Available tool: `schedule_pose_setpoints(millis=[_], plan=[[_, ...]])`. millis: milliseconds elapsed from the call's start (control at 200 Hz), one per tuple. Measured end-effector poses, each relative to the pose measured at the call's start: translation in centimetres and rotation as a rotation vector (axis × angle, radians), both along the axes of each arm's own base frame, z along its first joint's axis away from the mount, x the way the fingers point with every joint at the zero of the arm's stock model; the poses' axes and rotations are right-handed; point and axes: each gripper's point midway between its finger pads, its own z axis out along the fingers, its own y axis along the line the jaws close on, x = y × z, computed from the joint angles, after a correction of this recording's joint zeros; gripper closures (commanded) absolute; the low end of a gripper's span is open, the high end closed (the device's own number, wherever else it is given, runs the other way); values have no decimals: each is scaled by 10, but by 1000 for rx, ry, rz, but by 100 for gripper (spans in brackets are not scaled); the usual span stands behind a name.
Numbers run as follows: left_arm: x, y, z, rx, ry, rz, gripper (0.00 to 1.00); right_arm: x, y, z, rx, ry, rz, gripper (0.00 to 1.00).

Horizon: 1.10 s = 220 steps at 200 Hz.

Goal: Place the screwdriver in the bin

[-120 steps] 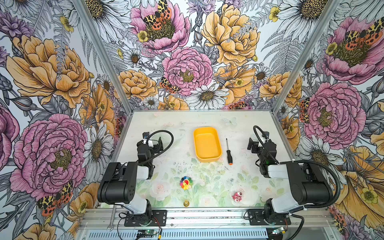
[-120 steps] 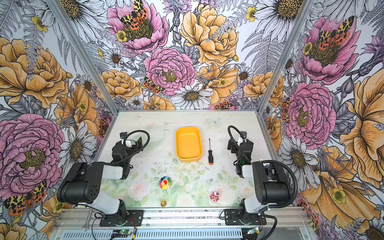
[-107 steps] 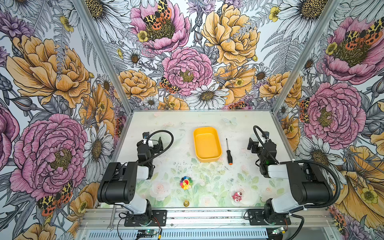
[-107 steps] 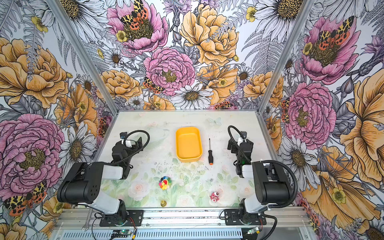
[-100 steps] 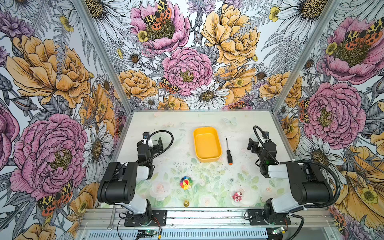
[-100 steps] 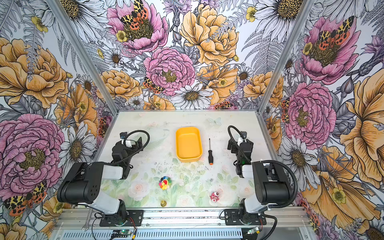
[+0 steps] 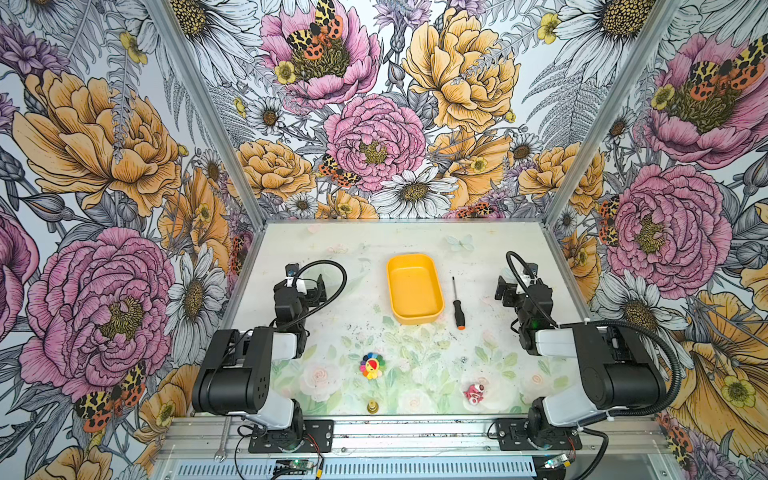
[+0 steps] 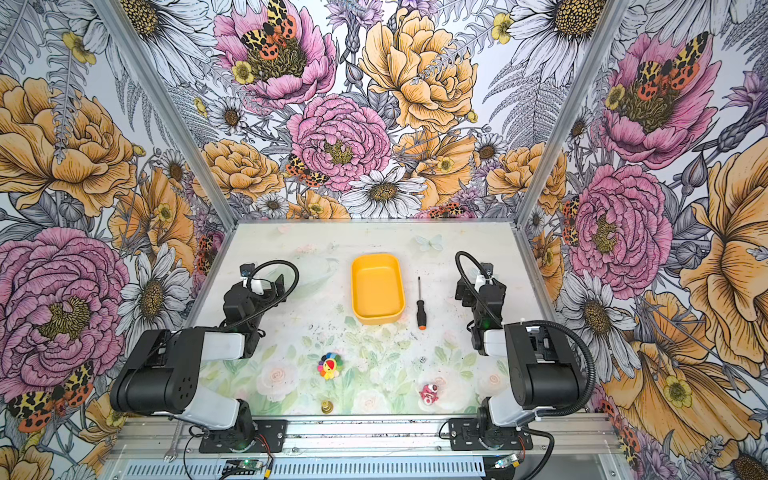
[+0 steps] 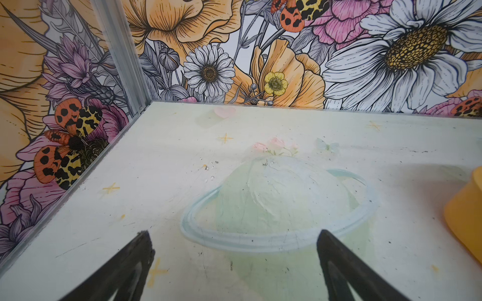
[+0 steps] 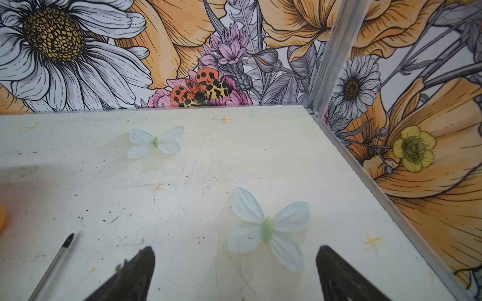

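Next, I move my right gripper to the screwdriver beside the bin and grip the middle of its black handle (image 7: 459,314), near the orange cap.
The screwdriver (image 7: 457,305) (image 8: 420,307) lies flat on the table just right of the bin (image 7: 413,291) (image 8: 377,291), with its orange cap toward the front. The bin is a yellow-orange tray with nothing inside. My right gripper (image 7: 517,286) (image 10: 234,249) hovers open to the right of the screwdriver with nothing between its fingers. Only the thin shaft (image 10: 52,263) shows in the right wrist view. On the bin's left my left gripper (image 7: 305,282) (image 9: 234,234) is open and holds nothing. The left wrist view catches a corner of the bin (image 9: 467,221).
A rainbow flower toy (image 7: 371,365), a small red figure (image 7: 473,392) and a small brass piece (image 7: 372,407) sit near the table's front. A silver wrench (image 7: 222,440) lies on the front rail. Floral walls close the table on three sides.
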Motion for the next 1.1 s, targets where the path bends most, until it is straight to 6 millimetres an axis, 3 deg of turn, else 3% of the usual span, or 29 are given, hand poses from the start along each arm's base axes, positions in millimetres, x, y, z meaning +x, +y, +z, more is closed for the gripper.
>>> schedule_pose_setpoints(millis=[100,185,275,390,480,566,776,961,1101], plan=[[4,-11,33,3,-27,-27,1,-3,3,12,-9,13,-2,3],[5,-23,67,-4,-64,-67,1,-3,9,42,-12,-19,7,4],[2,-37,90,-28,-79,-106,1,-5,20,80,0,-51,30,5],[-6,-58,96,-82,-54,-166,1,-10,41,119,78,-51,81,6],[-13,-75,88,-133,-9,-208,1,-14,61,129,165,-7,142,9],[-17,-89,78,-202,41,-236,1,-22,83,114,247,83,206,10],[-22,-104,56,-313,137,-259,1,-47,134,42,340,382,278,14],[-26,-108,30,-353,236,-254,1,-61,144,-1,349,547,255,21],[-29,-110,25,-372,264,-259,1,-71,152,-26,336,641,254,25]])
